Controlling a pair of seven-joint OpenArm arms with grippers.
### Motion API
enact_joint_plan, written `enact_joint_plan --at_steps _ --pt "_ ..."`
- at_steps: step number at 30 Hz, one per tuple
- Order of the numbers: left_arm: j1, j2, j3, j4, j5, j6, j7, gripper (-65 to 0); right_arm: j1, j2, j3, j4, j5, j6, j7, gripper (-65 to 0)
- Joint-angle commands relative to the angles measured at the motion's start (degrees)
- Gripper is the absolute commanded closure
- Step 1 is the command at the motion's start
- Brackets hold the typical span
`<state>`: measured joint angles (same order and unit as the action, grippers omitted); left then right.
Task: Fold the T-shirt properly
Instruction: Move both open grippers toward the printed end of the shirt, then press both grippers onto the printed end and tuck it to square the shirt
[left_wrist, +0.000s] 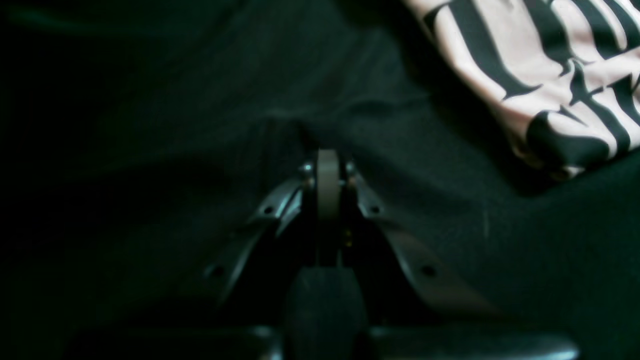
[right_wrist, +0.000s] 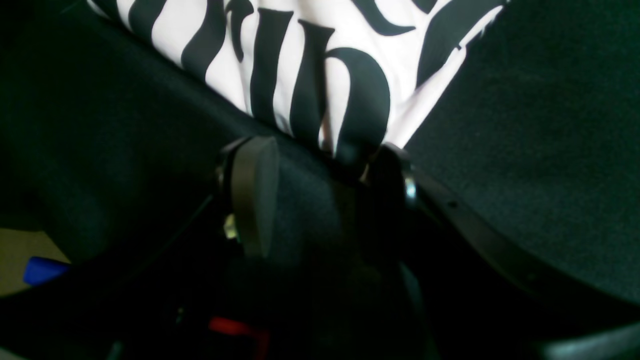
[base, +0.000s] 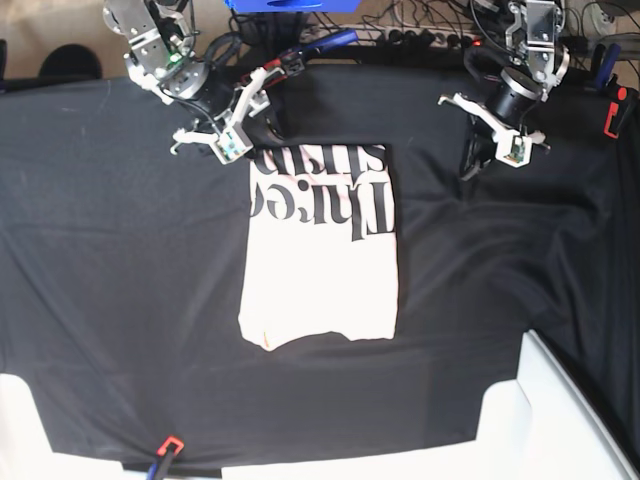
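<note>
Only the fingertips of my open right gripper reach the shirt's lettered corner, so next I move farther over the shirt and grip the lettering (base: 274, 182).
The pale pink T-shirt (base: 320, 250) lies folded into a narrow rectangle in the middle of the black cloth (base: 100, 250), with its black lettering at the far end. My right gripper (right_wrist: 322, 185) is open, and the shirt's lettered corner (right_wrist: 320, 75) lies just in front of its fingers. In the base view the right gripper (base: 250, 135) is at the shirt's far left corner. My left gripper (left_wrist: 327, 167) is shut and empty on the black cloth, with the shirt's edge (left_wrist: 550, 75) off to its right. In the base view it (base: 480, 155) is well to the right of the shirt.
White panels (base: 560, 420) stand at the near corners of the table. A small red and blue tool (base: 165, 447) lies at the near edge. Cables, a power strip and a blue box (base: 280, 5) run along the far edge. A red clip (base: 612, 115) sits at the far right.
</note>
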<state>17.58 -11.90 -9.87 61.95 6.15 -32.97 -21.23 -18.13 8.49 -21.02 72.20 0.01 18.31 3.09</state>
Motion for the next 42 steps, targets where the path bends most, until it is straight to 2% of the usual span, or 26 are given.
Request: enact_joint_plan --at_steps 1,14,16,19,20,21,39,41,42 --pt "-0.05 -0.71 -0.29 0.42 -0.83 0.05 -1.67 0.0 -0.02 -0.01 -0.04 1.07 0.65 0.38 1.52 -29.0" --pt "-0.05 -0.71 -0.29 0.07 -0.83 0.05 -1.67 0.0 0.94 -0.8 -0.04 4.06 0.65 0.38 1.43 -28.6" --pt "-0.05 -0.71 -0.29 0.07 -0.83 0.05 -1.67 0.0 0.94 -1.33 -0.04 4.32 0.65 0.38 -0.5 -22.5" --pt "-0.05 -0.71 -0.37 0.07 -0.83 0.05 -1.67 0.0 0.94 -1.68 -0.04 4.32 0.65 0.38 -3.66 -7.4" --pt "-0.05 -0.71 -0.37 0.07 -0.83 0.05 -1.67 0.0 0.94 -1.68 -0.04 4.32 0.65 0.38 -3.84 -4.4" --pt "-0.13 -0.71 -0.37 0.07 -0.83 0.05 -1.67 0.0 0.86 -1.68 -0.04 4.32 0.65 0.38 -3.84 -3.9" --pt "-0.13 -0.8 -0.37 0.07 -0.75 0.05 -1.67 0.0 -0.73 -1.68 -0.04 4.85 0.65 0.02 -4.02 -5.1" --pt "-0.13 -0.8 -0.37 0.07 -0.83 0.05 -1.67 0.0 -0.64 -1.68 -0.04 6.43 0.56 0.02 -5.69 -7.5" --pt "-0.13 -0.8 -0.37 0.07 -0.83 0.05 -1.67 0.0 -0.55 -1.68 -0.04 7.49 0.56 0.02 -7.18 -11.5"
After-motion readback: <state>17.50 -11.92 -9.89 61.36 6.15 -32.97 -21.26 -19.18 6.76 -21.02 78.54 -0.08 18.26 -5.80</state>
